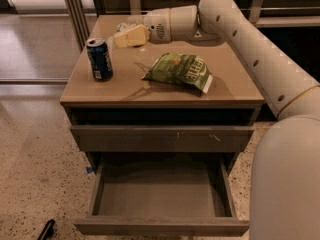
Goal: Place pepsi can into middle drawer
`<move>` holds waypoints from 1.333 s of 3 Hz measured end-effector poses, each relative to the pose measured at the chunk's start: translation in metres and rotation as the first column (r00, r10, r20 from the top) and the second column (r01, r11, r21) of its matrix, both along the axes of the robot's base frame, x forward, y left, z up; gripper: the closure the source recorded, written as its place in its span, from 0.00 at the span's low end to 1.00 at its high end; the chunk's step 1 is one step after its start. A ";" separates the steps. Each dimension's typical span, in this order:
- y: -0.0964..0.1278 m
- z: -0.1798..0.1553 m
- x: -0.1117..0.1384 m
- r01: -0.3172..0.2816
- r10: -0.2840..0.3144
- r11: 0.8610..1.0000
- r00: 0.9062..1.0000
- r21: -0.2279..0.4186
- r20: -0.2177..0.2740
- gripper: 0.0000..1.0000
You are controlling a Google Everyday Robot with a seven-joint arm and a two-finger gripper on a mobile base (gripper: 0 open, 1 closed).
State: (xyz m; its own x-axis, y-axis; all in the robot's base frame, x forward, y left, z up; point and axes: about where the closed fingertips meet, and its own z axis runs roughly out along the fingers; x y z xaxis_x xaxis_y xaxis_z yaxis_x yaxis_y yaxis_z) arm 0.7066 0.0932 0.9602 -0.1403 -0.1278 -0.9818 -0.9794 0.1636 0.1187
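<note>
I should close my gripper on the upper part of the pepsi can (97,51), around its sides just below the can's silver rim.
The pepsi can (100,59), dark blue with a silver rim, stands upright near the left edge of the cabinet top (125,86). My gripper (129,36) hovers over the back of the top, to the right of the can and behind it, clearly apart from it and holding nothing that I can see. The middle drawer (160,226) is pulled out, and its plain grey base is bare. A closed drawer face with small pale scratches (162,137) sits above it.
A green chip bag (181,71) lies at the middle right of the top. A small pale crumpled thing (121,27) lies behind the gripper. My white arm (260,59) runs down the right side. Metal posts (75,9) stand to the back left. A dark object (47,229) lies on the floor.
</note>
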 end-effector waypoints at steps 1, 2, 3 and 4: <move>0.027 0.003 0.016 -0.049 0.046 0.995 0.998 0.082 0.037 0.00; 0.046 0.002 0.027 -0.089 0.085 0.995 0.994 0.054 0.068 0.00; 0.046 0.008 0.028 -0.089 0.084 0.995 0.993 0.055 0.080 0.00; 0.057 0.004 0.029 -0.119 0.116 0.992 0.991 0.040 0.064 0.00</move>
